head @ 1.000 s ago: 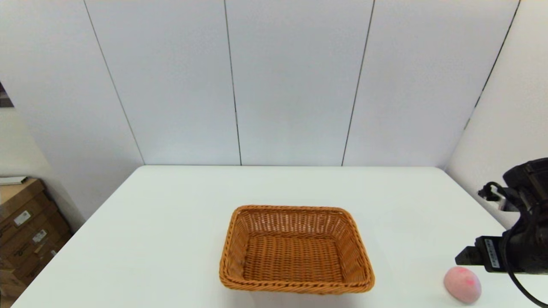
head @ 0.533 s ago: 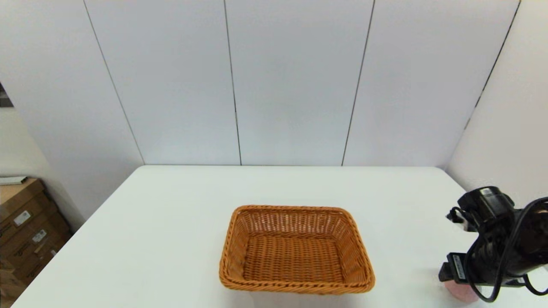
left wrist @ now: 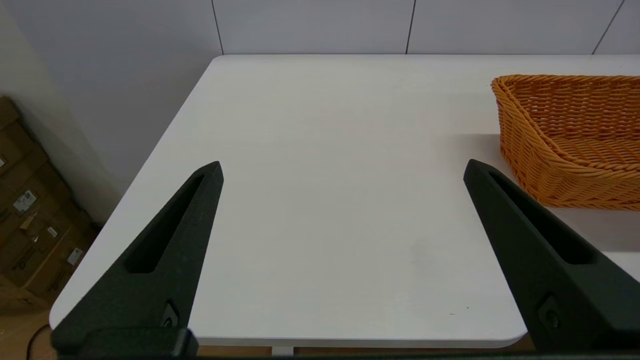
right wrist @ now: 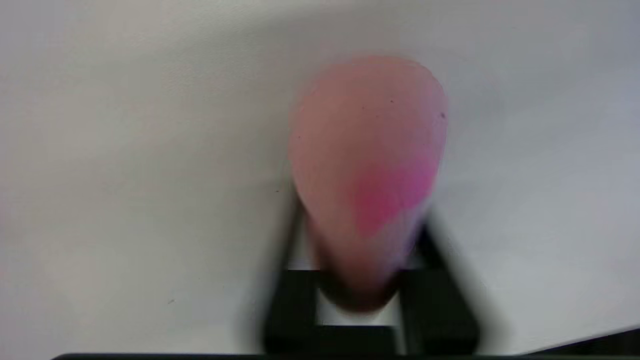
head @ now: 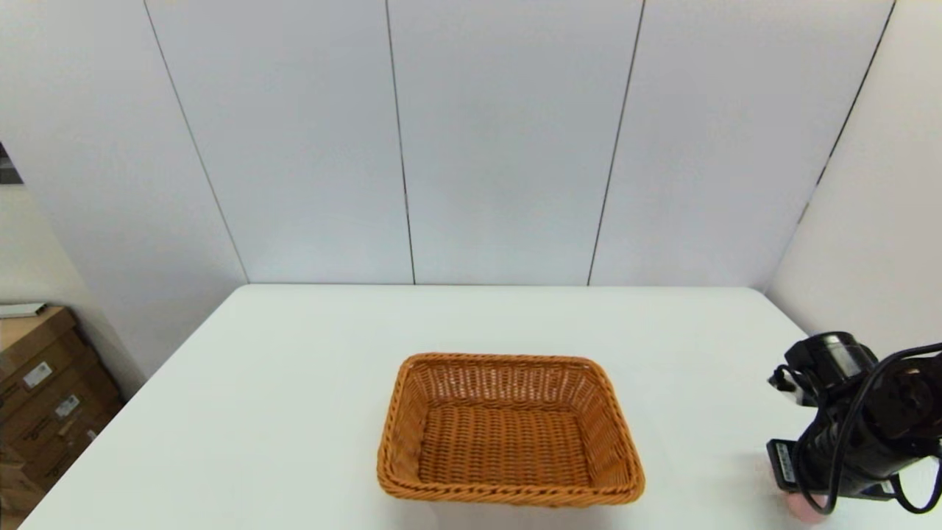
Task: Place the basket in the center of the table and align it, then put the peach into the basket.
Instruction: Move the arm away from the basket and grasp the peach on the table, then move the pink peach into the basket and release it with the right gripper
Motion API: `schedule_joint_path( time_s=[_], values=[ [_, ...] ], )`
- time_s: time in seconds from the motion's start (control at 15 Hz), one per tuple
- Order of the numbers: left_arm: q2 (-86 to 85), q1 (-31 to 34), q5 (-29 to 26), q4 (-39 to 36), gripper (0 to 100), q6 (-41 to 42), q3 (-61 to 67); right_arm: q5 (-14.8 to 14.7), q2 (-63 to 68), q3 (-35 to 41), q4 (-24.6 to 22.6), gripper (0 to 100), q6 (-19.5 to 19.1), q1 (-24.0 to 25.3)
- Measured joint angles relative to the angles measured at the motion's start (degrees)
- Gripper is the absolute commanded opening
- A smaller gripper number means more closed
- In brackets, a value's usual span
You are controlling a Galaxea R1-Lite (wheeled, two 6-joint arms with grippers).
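Note:
Next, my right gripper releases the peach on the basket's woven bottom, just off the bottom's middle (head: 528, 439) toward my right gripper.
The orange-brown woven basket (head: 403, 412) sits square near the middle of the white table (head: 294, 383), with nothing in it; its corner also shows in the left wrist view as the basket (left wrist: 520, 130). The pale-pink peach (right wrist: 367, 150) lies at the table's near right, and in the head view only a sliver of the peach (head: 798, 506) shows under the arm. My right gripper (right wrist: 362, 225) has come down over it, with a finger pressed on each side. My left gripper (left wrist: 342, 167) hangs open over the table's left part, holding nothing.
Cardboard boxes (head: 44, 397) are stacked on the floor off the table's left edge. A panelled wall rises behind the table and along its right side. The table's near edge (left wrist: 300, 342) is close under the left gripper.
My right arm came down and a little to the left onto the peach, which showed whole a second ago and now is almost covered. The basket has stayed put.

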Motion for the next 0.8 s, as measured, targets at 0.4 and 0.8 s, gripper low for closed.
schedule_joint_path(
  time_s=[0.4,0.8],
  values=[
    [0.0,0.02,-0.07,0.0,100,0.2,-0.01,2.51,-7.19,-1.15,0.88,0,1.19,-0.23],
    [0.0,0.02,0.0,0.0,100,0.17,-0.01,11.37,-18.55,-8.79,10.08,0,4.13,6.63]
  ],
)
